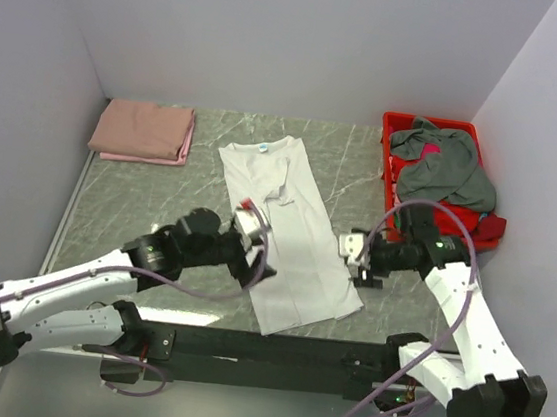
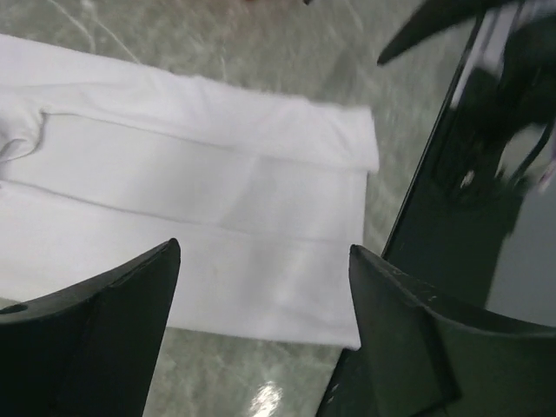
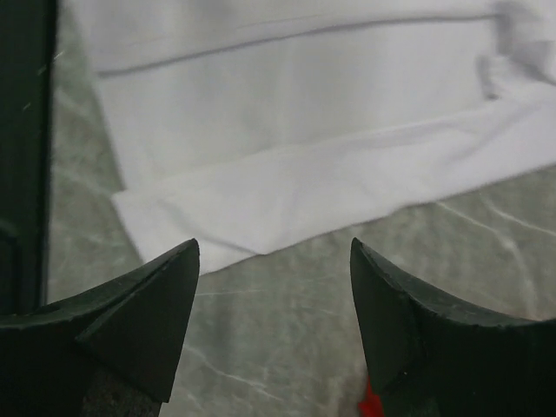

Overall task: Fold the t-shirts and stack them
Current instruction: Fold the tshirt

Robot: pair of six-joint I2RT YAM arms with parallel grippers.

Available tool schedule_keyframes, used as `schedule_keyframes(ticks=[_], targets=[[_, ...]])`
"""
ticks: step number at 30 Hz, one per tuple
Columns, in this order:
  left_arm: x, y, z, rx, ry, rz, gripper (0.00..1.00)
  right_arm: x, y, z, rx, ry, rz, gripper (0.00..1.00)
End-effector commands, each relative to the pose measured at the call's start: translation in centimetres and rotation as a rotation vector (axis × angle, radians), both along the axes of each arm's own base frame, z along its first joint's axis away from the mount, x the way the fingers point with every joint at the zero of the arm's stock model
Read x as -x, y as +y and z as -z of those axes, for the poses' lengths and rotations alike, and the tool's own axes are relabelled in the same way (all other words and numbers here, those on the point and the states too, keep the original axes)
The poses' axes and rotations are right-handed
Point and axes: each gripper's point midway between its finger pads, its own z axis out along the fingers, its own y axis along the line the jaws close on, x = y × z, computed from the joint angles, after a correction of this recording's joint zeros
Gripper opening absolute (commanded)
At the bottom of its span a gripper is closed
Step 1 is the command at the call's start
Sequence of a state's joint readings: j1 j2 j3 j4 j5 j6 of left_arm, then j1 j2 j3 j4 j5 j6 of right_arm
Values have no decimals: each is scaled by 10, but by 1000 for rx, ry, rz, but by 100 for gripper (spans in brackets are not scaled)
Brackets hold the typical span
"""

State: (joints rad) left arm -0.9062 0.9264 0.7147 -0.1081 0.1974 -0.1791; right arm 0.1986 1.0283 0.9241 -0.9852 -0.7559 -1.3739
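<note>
The white t-shirt's hem corner [image 1: 349, 309] [image 3: 155, 233] is on the side toward the red bin. I should move my right gripper there next and close it on that corner.
A white t-shirt [image 1: 300, 241] lies on the marble table as a long strip, both sides folded in, neck label at the far end. My left gripper [image 1: 257, 256] hovers open over its left edge. In the left wrist view the jaws [image 2: 265, 261] stand wide apart above the white shirt [image 2: 217, 200], near its hem corner, with nothing between them. My right gripper [image 1: 358, 263] hangs open just right of the shirt. In its wrist view the open right gripper [image 3: 274, 252] frames bare table, the folded edge of the shirt [image 3: 287, 113] just beyond. A folded salmon-pink t-shirt [image 1: 142, 131] rests at the back left.
A red plastic bin [image 1: 388, 176] at the back right holds a crumpled grey shirt [image 1: 451, 170] and a red one [image 1: 492, 230]. A black rail [image 1: 273, 349] runs along the table's near edge, close to the white shirt's hem. White walls close in the sides and the back.
</note>
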Motion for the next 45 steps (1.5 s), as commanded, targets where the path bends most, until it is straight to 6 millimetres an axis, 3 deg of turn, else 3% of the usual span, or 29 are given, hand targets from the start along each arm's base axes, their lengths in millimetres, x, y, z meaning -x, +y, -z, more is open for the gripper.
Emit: schedule_keyframes(ticks=[1,2,4,8,10,14,20,27,38,45], targets=[[26,-12,37,-185,-215,221,82,40,-5,47,71,46,-260,76],[51,-21,47,-209,-238,313,77,50,-7,53,77,87,-279,75],[77,-29,74,-286,-265,405,71,62,-11,68,85,106,-324,74],[103,-45,120,-417,-243,459,63,69,-12,84,87,99,-341,73],[120,-57,129,-429,-245,509,60,68,-13,87,90,110,-328,72],[113,-61,162,-547,-260,465,57,68,-13,88,90,119,-321,71],[98,-66,166,-575,-303,397,53,69,-14,92,95,135,-318,70],[97,-66,162,-535,-279,380,57,67,-13,95,92,137,-315,69],[94,-68,190,-639,-262,396,54,66,-17,97,118,132,-319,68],[79,-65,192,-654,-277,347,35,68,-19,99,127,140,-327,67]])
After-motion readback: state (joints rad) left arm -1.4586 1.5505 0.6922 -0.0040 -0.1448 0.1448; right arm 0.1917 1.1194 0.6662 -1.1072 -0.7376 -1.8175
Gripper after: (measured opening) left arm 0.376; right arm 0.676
